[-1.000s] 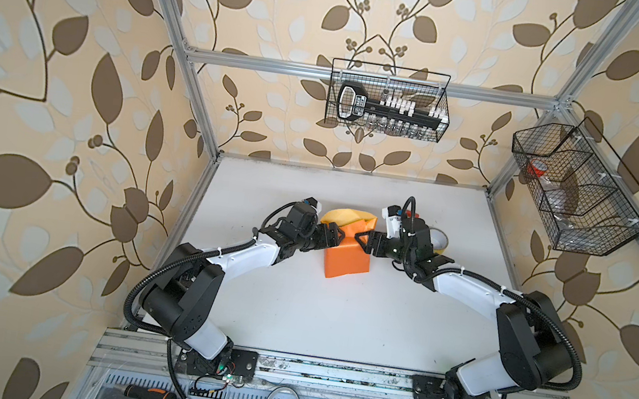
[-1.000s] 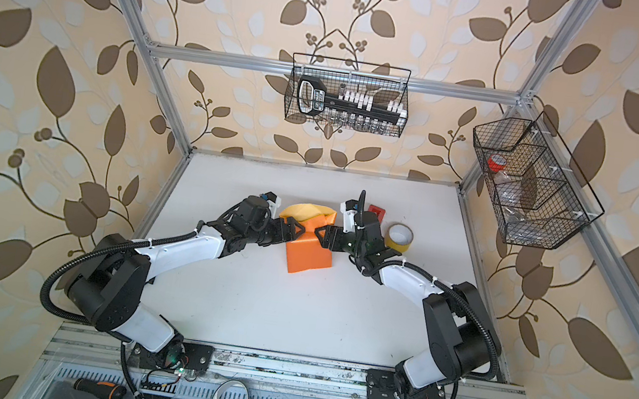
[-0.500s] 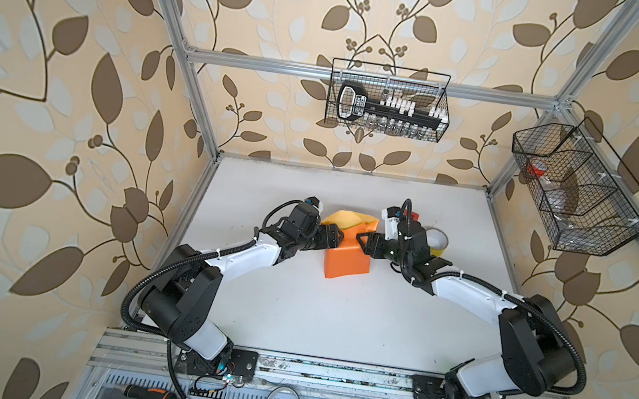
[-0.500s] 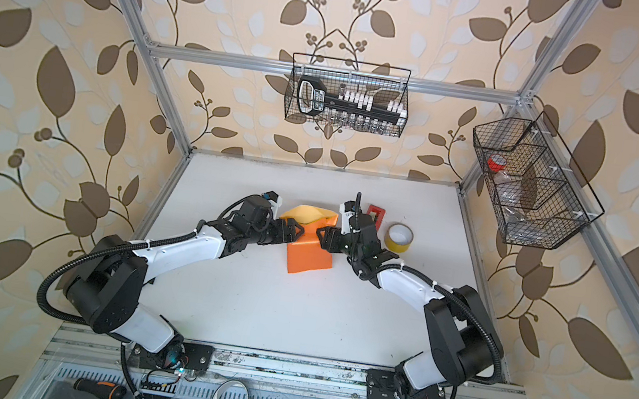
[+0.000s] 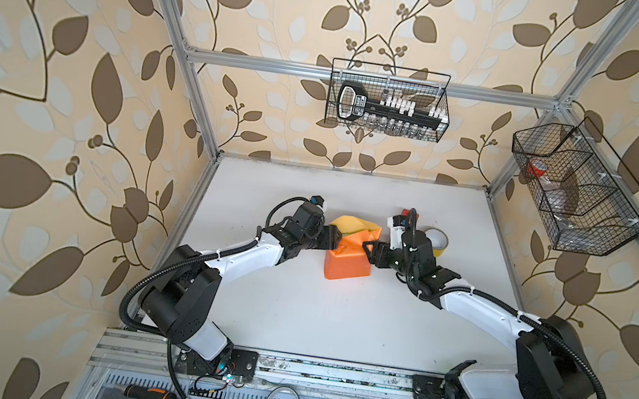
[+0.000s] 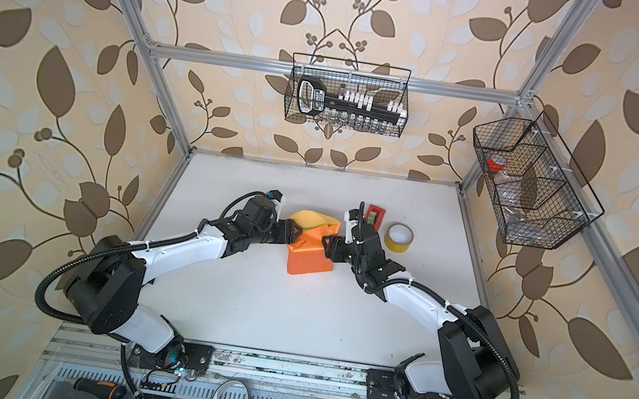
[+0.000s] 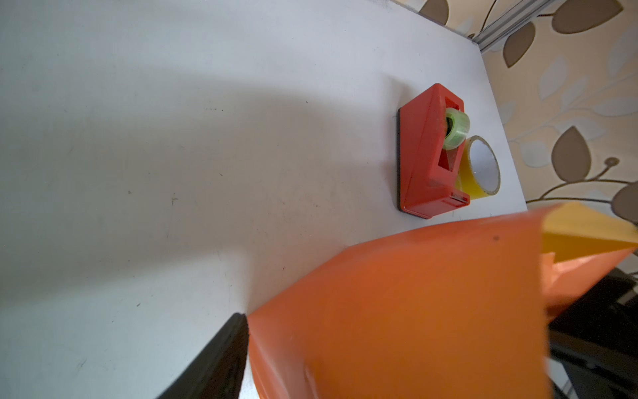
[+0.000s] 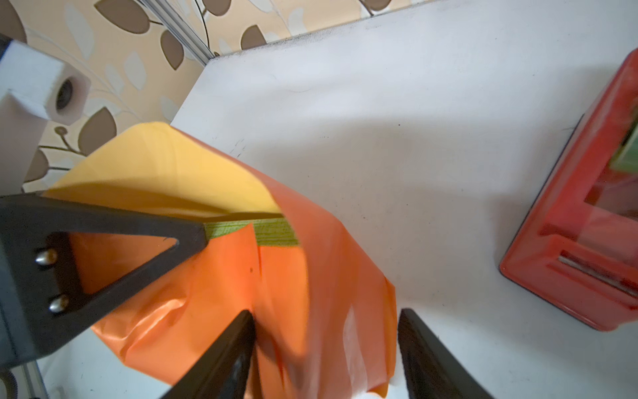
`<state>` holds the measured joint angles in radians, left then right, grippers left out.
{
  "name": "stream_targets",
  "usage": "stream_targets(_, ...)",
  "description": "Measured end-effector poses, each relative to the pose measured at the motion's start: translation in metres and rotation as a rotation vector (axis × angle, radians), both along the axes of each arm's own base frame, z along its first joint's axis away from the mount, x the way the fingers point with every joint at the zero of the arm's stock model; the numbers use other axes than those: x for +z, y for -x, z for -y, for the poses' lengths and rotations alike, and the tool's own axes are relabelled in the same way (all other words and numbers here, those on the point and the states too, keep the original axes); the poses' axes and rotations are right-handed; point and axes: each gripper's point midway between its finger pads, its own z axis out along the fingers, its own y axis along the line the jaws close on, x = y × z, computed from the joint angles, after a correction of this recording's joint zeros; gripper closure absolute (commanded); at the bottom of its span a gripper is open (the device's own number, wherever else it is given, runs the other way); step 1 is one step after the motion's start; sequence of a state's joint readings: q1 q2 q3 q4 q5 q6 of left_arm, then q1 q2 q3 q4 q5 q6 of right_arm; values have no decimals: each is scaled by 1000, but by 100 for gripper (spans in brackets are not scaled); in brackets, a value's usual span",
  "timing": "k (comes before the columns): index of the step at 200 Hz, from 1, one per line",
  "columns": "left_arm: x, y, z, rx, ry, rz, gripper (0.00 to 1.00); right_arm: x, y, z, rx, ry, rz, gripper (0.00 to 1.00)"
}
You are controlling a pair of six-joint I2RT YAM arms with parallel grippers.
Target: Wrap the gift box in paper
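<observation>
The paper's orange front creases up below the green lid, so my left gripper needs to back off to free it, then pinch the paper's nearer end [image 5: 330,254].
The gift box [image 8: 272,233] shows only as a strip of green lid; the paper [image 5: 347,263] is folded over it, orange side out, with a yellow-tan flap standing up at the back. My left gripper [image 5: 335,238] is at the parcel's left end. One of its fingers [image 8: 103,248] lies over the top by the lid and another [image 7: 221,355] touches the orange side, so its closing is hidden. At the right end, my right gripper [image 8: 325,312] straddles the paper's loose end. One finger touches it and the other stands clear of it.
A red tape dispenser [image 6: 375,213] and a yellow tape roll [image 6: 398,238] stand just behind my right gripper. Wire baskets hang on the back wall [image 5: 387,100] and the right wall [image 5: 579,188]. Tools lie on the front rail.
My left gripper has shifted right against the parcel and its jaws have narrowed. My right gripper has slid slightly toward the front along the right end. The parcel has stayed in place.
</observation>
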<state>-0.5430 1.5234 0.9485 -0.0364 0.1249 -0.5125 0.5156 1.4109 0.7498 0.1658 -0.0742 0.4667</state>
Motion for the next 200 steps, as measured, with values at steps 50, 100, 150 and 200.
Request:
stream_targets(50, 4, 0, 1, -18, -29, -14, 15, -5, -16, -3, 17, -24, -29, 40)
stream_targets(100, 54, 8, 8, -42, 89, 55, 6, -9, -16, -2, -1, -66, -17, 46)
stream_targets(150, 35, 43, -3, -39, 103, 1, 16, -9, -15, -2, -12, -92, -19, 48)
stream_targets(200, 8, 33, -7, -2, 12, -38, 41, -8, -6, -2, -12, -103, -17, 51)
